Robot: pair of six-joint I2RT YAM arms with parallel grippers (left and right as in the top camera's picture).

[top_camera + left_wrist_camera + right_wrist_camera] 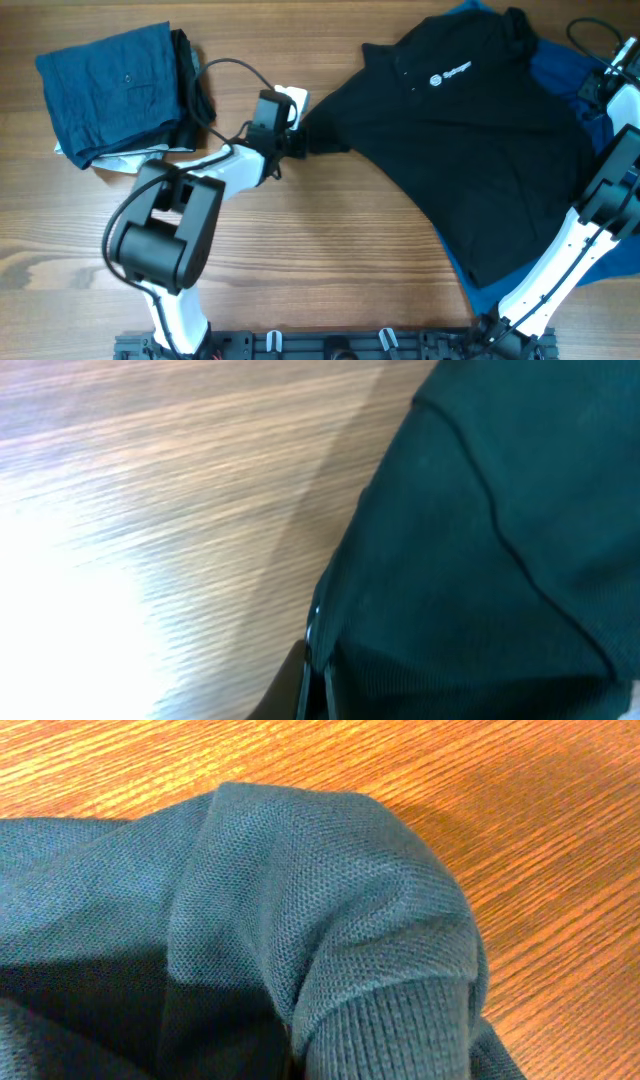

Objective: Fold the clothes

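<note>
Next, I release the tip of the black polo shirt's sleeve with my left gripper on the bare wood (243,148) near the folded blue garment.
The black polo shirt (470,140) of the clothes lies spread over the right half of the table, its white logo (452,75) facing up. My left gripper (297,140) is shut on the tip of the shirt's left sleeve, which is pulled out toward the table's middle. In the left wrist view the dark fabric (480,560) fills the right side and runs into the closed gripper (318,682). My right gripper (602,85) sits on the blue garment under the shirt, at the back right. In the right wrist view the bunched blue fabric (400,1020) covers the fingers.
A folded blue garment (105,90) lies at the back left, with a black piece (192,80) beside it. Another blue garment (470,285) lies under the black shirt and shows at its front and right edges (560,70). Bare wood table (330,230) lies between the arms.
</note>
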